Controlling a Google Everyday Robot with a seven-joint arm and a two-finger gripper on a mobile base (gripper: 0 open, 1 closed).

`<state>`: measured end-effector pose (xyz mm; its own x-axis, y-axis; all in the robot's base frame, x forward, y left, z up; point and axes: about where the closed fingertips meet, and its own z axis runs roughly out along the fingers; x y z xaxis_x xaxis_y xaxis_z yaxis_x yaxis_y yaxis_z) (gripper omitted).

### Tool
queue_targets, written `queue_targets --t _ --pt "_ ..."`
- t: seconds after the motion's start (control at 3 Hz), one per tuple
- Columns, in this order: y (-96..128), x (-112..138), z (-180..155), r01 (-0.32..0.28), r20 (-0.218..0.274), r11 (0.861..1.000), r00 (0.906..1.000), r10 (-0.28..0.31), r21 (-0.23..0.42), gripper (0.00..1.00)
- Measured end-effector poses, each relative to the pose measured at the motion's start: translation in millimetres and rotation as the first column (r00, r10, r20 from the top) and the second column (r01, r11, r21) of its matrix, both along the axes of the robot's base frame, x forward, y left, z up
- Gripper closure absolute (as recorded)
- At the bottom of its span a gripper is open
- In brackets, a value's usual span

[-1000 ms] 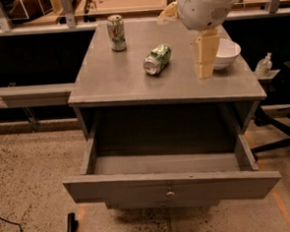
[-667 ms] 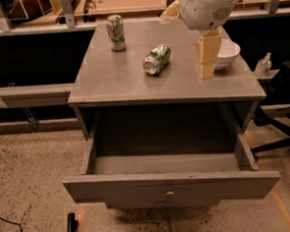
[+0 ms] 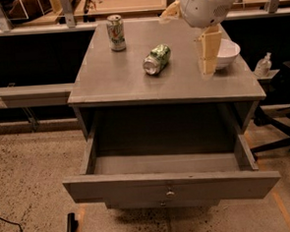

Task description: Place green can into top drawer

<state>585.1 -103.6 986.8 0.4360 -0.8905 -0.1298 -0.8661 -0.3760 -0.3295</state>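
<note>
I should close my gripper on the far half of the green can (image 3: 160, 55), behind its silver end that faces the front.
The green can (image 3: 157, 59) lies on its side on the grey cabinet top (image 3: 118, 75), near the middle, with a silver end facing front-left. The top drawer (image 3: 171, 185) is pulled wide open below and its inside is bare; its small round knob sits at the centre of the front panel. My gripper (image 3: 207, 52) hangs pointing down over the right part of the cabinet top, about a hand's width to the right of the green can and not touching it. It holds nothing that I can see.
A paler can with a green-red logo (image 3: 116, 33) stands upright at the back left of the top. A white bowl (image 3: 228, 51) sits at the right edge, just behind my gripper. A lower drawer front (image 3: 162, 204) shows beneath. A chair base (image 3: 279, 134) stands at right.
The arm has shifted only very slightly above the right side of the top. The green can, the pale can and the drawer have not moved.
</note>
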Motion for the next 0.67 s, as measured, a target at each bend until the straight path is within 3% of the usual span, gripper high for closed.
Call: queue_targets --t 0.33,0.67 --pt "0 48 -10 -0.139 0.030 0.990 0.9897 0.140 -0.026 0.00" --pt "3 80 -10 -0.274 0.101 0.957 0.9536 0.283 -0.095 0.00"
